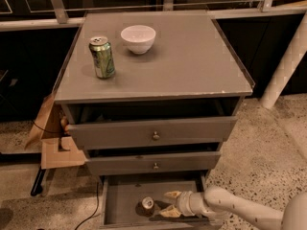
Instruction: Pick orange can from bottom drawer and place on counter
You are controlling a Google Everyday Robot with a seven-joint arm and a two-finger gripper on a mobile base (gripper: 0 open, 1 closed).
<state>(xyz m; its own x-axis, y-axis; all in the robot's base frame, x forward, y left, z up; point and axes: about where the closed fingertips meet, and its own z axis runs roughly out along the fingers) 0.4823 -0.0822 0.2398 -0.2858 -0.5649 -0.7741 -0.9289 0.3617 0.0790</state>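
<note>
The gripper will close on the body of the orange can (147,211), just below the can's silver top, to lift it out of the bottom drawer.
The orange can (146,204) stands upright on the grey floor of the open bottom drawer (122,210), its silver top showing. My gripper (165,204) reaches into the drawer from the right, just right of the can. Its fingers (171,194) are spread open, one behind and one in front, and the can sits just left of the tips, outside the gap between them. The counter (192,61) is the grey cabinet top above.
A green can (102,57) and a white bowl (138,38) stand on the counter's back left. Two upper drawers (153,133) with brass knobs stick out slightly above the bottom one. Cardboard (53,143) lies left of the cabinet. A white post (288,61) stands at right.
</note>
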